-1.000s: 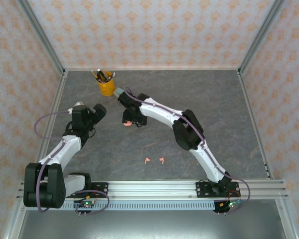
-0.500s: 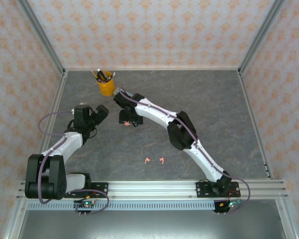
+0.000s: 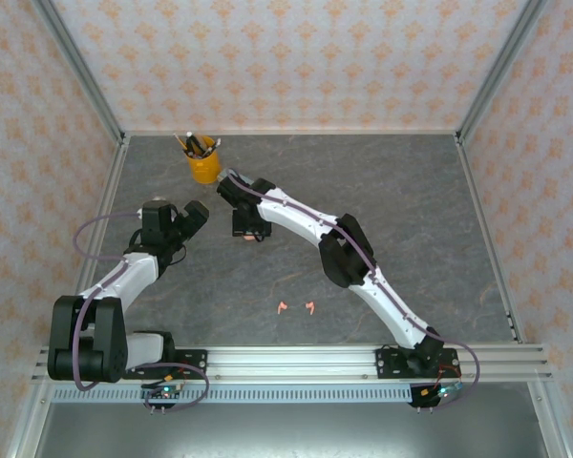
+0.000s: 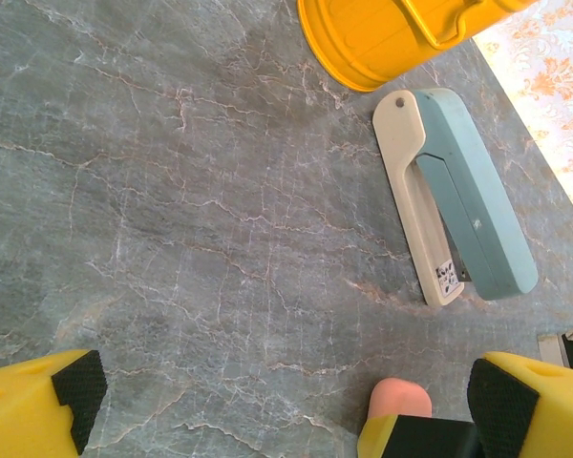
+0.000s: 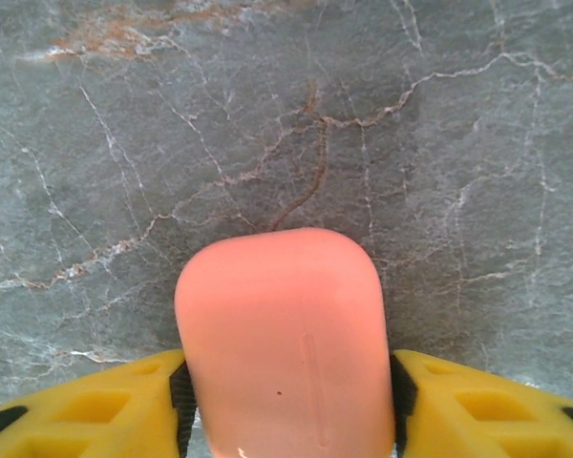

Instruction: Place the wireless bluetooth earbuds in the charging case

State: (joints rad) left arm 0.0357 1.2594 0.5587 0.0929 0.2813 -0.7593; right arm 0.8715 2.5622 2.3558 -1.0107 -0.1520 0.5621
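Observation:
The case has its long sides spanned by my right gripper, which presses the lid shut, so that gripper should put the case down, turn and grip the case's short ends [image 5: 282, 240].
A salmon-pink charging case [image 5: 285, 343] lies closed on the grey marbled table, and my right gripper [image 5: 286, 386] is shut on it, a black pad pressed against each side. In the top view that gripper [image 3: 248, 232] sits left of centre, below the yellow cup. The case's rounded end [image 4: 399, 395] also peeks out in the left wrist view, beside a yellow and black finger. My left gripper [image 4: 286, 410] stands wide open over bare table, just left of the case, and appears in the top view [image 3: 193, 216]. Two salmon-pink earbuds [image 3: 282, 307] [image 3: 309, 306] lie apart from both grippers, nearer the front edge.
A yellow cup [image 3: 203, 160] holding pens stands at the back left. A blue and cream stapler [image 4: 458, 196] lies just to the right of the cup [image 4: 392, 38]. Patterned walls and metal posts fence the table.
My right arm reached left and further back, and its jaws narrowed onto the pink case. The left arm shifted slightly early on, then held still with its gripper open.

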